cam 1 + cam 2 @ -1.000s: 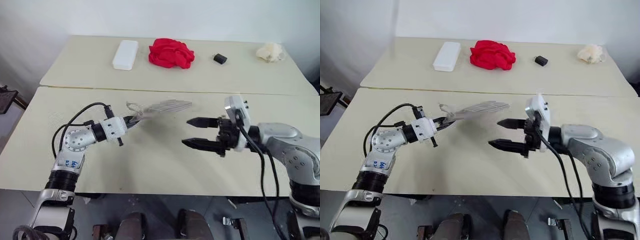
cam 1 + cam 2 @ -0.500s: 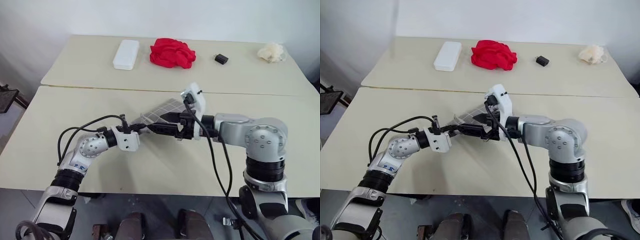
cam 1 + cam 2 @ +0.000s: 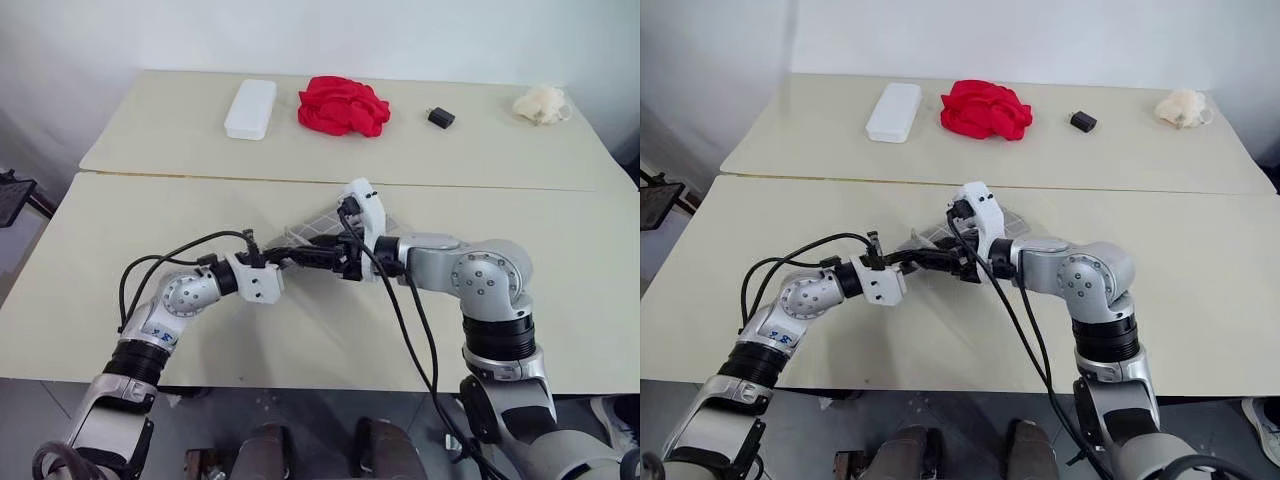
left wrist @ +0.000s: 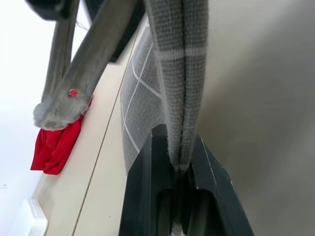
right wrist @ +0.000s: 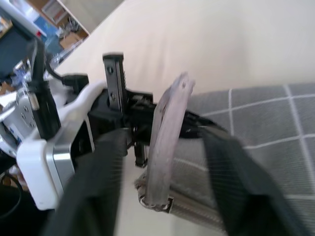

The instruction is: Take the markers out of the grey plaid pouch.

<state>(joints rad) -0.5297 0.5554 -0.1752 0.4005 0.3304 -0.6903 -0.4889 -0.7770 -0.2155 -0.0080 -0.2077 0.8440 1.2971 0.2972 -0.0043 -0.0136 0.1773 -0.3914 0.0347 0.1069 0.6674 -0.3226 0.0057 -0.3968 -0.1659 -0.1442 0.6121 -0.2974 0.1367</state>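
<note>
The shut zipper hides the markers and its pale loop is beside my left gripper, so next my right gripper pinches the loop (image 5: 167, 145) and pulls the zipper open.
The grey plaid pouch (image 3: 330, 222) hangs just above the near table, between my two arms. My left gripper (image 3: 290, 257) is shut on its near edge; in the left wrist view both black fingers (image 4: 147, 177) clamp the folded fabric of the pouch (image 4: 142, 98). My right gripper (image 3: 318, 258) has come in from the right and meets the same end. In the right wrist view its fingers (image 5: 98, 187) stand apart on either side of the pouch (image 5: 256, 123) and a pale loop (image 5: 167, 128). The markers are hidden.
On the far table lie a white box (image 3: 251, 108), a red cloth heap (image 3: 342, 105), a small black item (image 3: 440, 117) and a cream crumpled wad (image 3: 540, 103). A seam (image 3: 200, 176) divides the two tables.
My right arm swung left and forward from the table's right side up to the pouch, and its wide-open fingers have narrowed around the pouch's end. The left gripper kept its grip and rolled slightly.
</note>
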